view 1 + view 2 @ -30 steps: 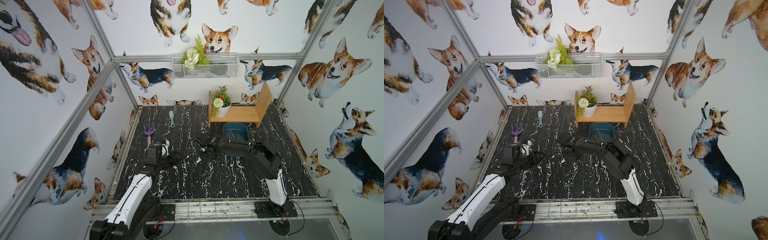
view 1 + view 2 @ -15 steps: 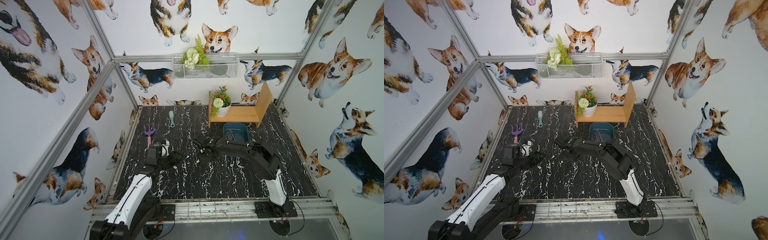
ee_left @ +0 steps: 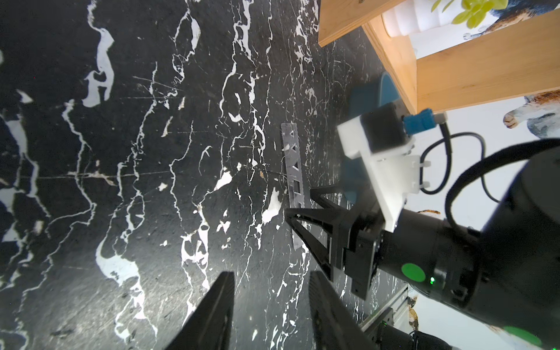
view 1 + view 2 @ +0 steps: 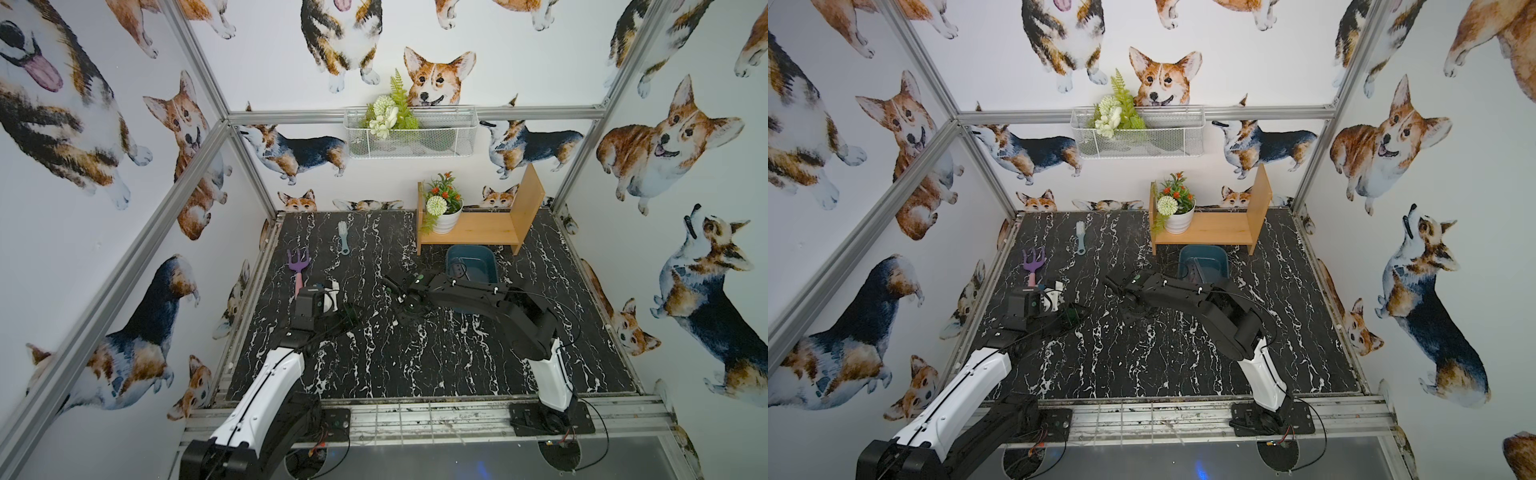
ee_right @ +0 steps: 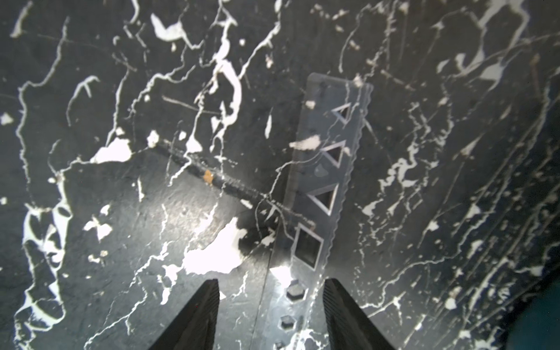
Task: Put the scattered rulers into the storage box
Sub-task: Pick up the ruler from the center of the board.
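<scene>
Next, my right gripper opens, lines its fingers up with the clear straight ruler and closes on its long edges (image 5: 318,291), because the ruler lies flat and slants across them.
A clear straight ruler (image 5: 321,181) with triangle and square cut-outs lies flat on the black marble table. My right gripper (image 5: 271,281) is open just above its near end, a finger on either side of the strip's width. In the left wrist view the same ruler (image 3: 292,169) runs under the right gripper (image 3: 300,201). The teal storage box (image 4: 492,266) (image 4: 1225,259) stands just behind the right arm, and something see-through lies inside it. My left gripper (image 3: 271,274) hovers open and empty over bare table at the left (image 4: 351,311).
A purple-and-pink toy fork (image 4: 298,266) and a pale blue brush (image 4: 343,237) lie at the back left. A wooden shelf (image 4: 486,228) with a flower pot (image 4: 444,220) stands behind the box. A white mesh basket (image 4: 409,141) hangs on the back wall.
The right gripper's jaws have opened wider, and the arm has shifted slightly left over the ruler. The left arm has not moved.
</scene>
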You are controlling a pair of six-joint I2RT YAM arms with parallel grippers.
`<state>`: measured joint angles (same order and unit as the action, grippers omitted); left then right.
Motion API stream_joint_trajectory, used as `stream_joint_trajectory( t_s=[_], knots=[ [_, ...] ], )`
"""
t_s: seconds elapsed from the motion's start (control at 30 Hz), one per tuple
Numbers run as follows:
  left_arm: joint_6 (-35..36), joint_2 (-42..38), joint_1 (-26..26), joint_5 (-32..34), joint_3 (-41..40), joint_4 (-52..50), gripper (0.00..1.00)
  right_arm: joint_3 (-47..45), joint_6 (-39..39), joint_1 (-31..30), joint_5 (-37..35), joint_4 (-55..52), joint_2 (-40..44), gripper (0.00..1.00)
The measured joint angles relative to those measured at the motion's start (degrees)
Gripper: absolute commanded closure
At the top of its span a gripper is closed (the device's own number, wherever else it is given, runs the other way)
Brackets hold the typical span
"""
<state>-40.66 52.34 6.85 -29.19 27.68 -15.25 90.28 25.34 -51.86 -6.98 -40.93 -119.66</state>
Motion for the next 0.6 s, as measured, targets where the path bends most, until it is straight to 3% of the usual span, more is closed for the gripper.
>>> stream_joint_trajectory(
  t_s=[0.3, 0.6],
  knots=[
    [0.0, 0.26, 0.0, -0.17, 0.0, 0.0, 0.54, -0.68, 0.0, 0.11, 0.9, 0.07, -1.33, 0.41],
    [0.02, 0.57, 0.0, -0.17, 0.0, 0.0, 0.54, -2.32, -0.04, 0.28, 1.09, 1.64, -1.29, 0.51]
  ],
)
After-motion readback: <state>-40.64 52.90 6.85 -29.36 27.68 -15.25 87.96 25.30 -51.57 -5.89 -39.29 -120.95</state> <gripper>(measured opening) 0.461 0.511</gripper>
